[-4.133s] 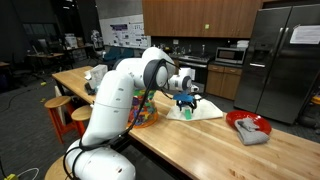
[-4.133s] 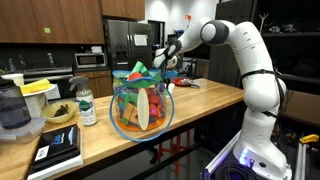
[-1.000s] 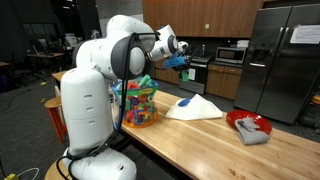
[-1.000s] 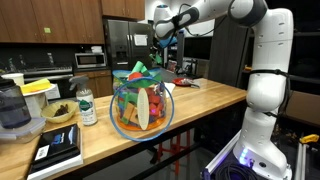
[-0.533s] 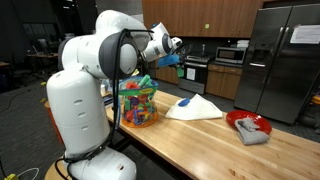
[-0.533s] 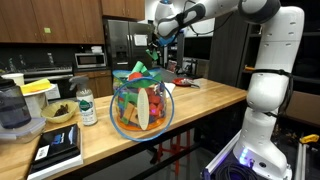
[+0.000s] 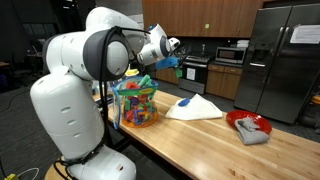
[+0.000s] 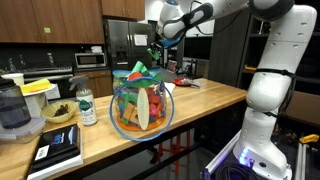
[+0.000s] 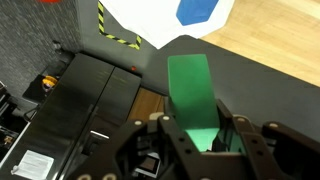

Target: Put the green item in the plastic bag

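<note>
My green item will drop atop coloured pieces inside the plastic bag's opening (image 7: 141, 87), toward the white sheet, from my gripper.
In the wrist view a flat bright green item (image 9: 192, 92) sticks out from between my fingers, and my gripper (image 9: 195, 128) is shut on its lower end. In both exterior views the gripper (image 7: 176, 57) (image 8: 155, 46) is raised high above the wooden counter with the green item (image 7: 180, 66) (image 8: 154, 51) hanging from it. The see-through plastic bag (image 7: 137, 104) (image 8: 141, 104), full of red, blue, yellow and orange pieces, stands upright on the counter, below and to one side of the gripper.
A white flat sheet (image 7: 194, 109) with a small dark-blue item (image 7: 185, 101) (image 9: 203, 10) lies on the counter (image 7: 210, 140). A red plate with a grey cloth (image 7: 249, 126) sits further along. A blender (image 8: 13, 108), bowls (image 8: 58, 113), a bottle (image 8: 87, 106) and a book (image 8: 58, 146) are near the bag.
The arm has swung round a little further, carrying the green item slightly toward the bag side. The grip stays the same.
</note>
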You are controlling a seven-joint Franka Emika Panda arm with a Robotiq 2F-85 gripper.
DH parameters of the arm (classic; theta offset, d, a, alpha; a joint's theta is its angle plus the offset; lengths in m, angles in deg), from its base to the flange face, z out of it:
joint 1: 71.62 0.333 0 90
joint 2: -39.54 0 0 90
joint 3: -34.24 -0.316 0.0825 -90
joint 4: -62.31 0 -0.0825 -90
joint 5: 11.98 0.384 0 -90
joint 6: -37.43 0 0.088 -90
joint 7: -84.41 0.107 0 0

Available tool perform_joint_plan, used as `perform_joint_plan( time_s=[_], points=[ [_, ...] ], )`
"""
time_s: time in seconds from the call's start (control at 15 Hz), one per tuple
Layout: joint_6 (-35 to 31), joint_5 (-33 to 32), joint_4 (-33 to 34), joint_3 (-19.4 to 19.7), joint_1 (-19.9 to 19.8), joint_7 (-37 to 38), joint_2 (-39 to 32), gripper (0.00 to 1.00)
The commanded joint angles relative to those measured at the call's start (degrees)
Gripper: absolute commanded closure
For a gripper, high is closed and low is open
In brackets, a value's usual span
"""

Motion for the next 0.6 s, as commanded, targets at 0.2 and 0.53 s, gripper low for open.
perform_joint_plan(
  time_s=[0.2, 0.53],
  points=[
    [-1.8, -5.1, -7.4, -4.1, -1.6, 6.0, 7.5, 0.84],
    [-0.2, -9.0, -10.5, -10.4, -1.5, 14.6, 11.8, 0.84]
  ],
)
